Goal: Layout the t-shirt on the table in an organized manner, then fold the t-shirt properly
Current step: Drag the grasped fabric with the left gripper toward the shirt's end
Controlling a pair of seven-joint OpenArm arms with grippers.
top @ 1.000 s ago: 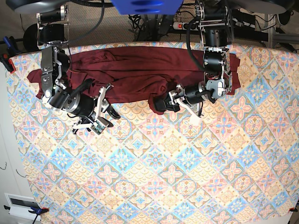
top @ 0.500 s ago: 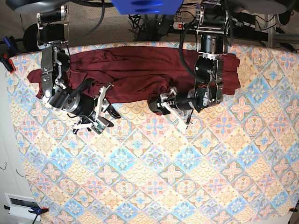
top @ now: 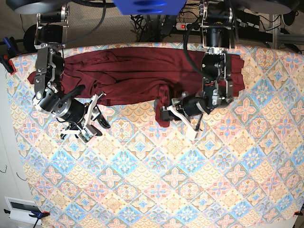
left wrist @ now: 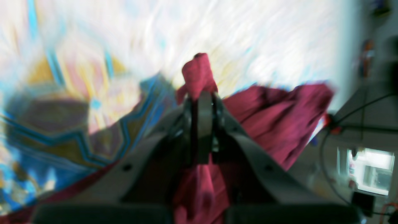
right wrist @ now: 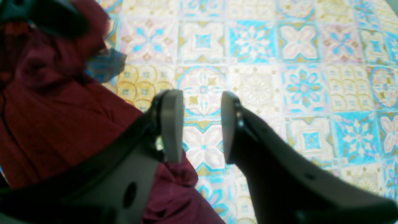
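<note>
Next, my left gripper releases the fold on the dark maroon t-shirt's end point(top: 222, 78), under that gripper's own body. The fold is now on the shirt's far edge.
The dark maroon t-shirt point(top: 133, 71) lies bunched in a long band across the far part of the table point(top: 166, 180). My left gripper point(top: 164, 114) is shut on a fold of its near edge. In the left wrist view the cloth point(left wrist: 199, 73) sticks out past the closed fingertips of that gripper point(left wrist: 201, 93). My right gripper point(top: 95, 121) stands open just off the shirt's near left edge. In the right wrist view only patterned cloth shows between its fingers point(right wrist: 200, 124), with the shirt point(right wrist: 46, 124) beside and under the left finger.
Cables and a power strip point(top: 190, 26) sit behind the table's far edge. A blue clamp point(top: 8, 50) grips the left edge, and a white box point(top: 21, 209) stands below the near left corner. Patterned cloth covers the near half of the table.
My left gripper has shut on the shirt's near edge and drawn that fold slightly toward the front. The right arm has shifted a little left, still open.
</note>
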